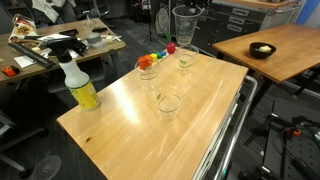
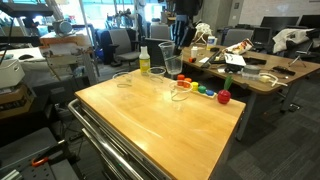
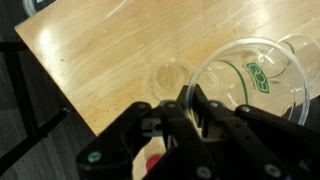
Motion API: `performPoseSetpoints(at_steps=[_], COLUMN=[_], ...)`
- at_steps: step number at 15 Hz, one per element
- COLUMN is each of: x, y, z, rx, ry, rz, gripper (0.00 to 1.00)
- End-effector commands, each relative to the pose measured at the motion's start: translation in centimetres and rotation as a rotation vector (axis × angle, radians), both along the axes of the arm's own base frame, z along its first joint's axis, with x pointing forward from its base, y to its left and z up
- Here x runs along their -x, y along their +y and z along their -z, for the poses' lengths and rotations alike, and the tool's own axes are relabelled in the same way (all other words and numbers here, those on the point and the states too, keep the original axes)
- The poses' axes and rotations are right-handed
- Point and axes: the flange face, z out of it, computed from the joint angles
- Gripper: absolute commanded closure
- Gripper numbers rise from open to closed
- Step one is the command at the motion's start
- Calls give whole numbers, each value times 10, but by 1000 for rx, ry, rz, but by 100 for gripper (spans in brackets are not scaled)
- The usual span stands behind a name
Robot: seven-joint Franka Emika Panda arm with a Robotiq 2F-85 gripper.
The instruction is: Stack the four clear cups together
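The robot's gripper will release the held cup, now above the table's far end, inside the clear cup [image 1: 191,59] [image 3: 171,80] that stands at the far edge of the wooden table.
My gripper [image 3: 190,97] is shut on the rim of one clear cup [image 3: 250,85], which has a green mark on its wall, and holds it in the air above the far end of the wooden table [image 1: 130,115]. The held cup shows in both exterior views [image 1: 185,24] [image 2: 170,60] under the gripper [image 2: 179,40]. Three more clear cups stand upright and apart on the table: one near the coloured toys [image 1: 148,68], one at the far edge [image 1: 185,58], one in the middle [image 1: 169,102]. The wrist view shows two standing cups [image 3: 168,78] below, beside the held one.
A white-and-yellow spray bottle [image 1: 80,85] stands at a table corner. Small coloured toys [image 1: 160,57] and a red toy with a green top [image 2: 224,97] lie by the cups. A small black bowl [image 1: 262,49] sits on a neighbouring table. A metal cart frame [image 1: 225,140] borders the table.
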Motion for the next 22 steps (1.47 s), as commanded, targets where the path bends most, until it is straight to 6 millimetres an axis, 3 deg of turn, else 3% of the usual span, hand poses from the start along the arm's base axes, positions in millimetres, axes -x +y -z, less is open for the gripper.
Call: performPoseSetpoints(at_steps=[1, 9, 17, 22], x=[-25, -27, -31, -28], y=[-20, -45, -21, -21], z=[0, 35, 58, 79], rx=[25, -38, -56, -26], ry=[15, 151, 176, 201], rz=[40, 62, -4, -62], gripper=[98, 98, 98, 98])
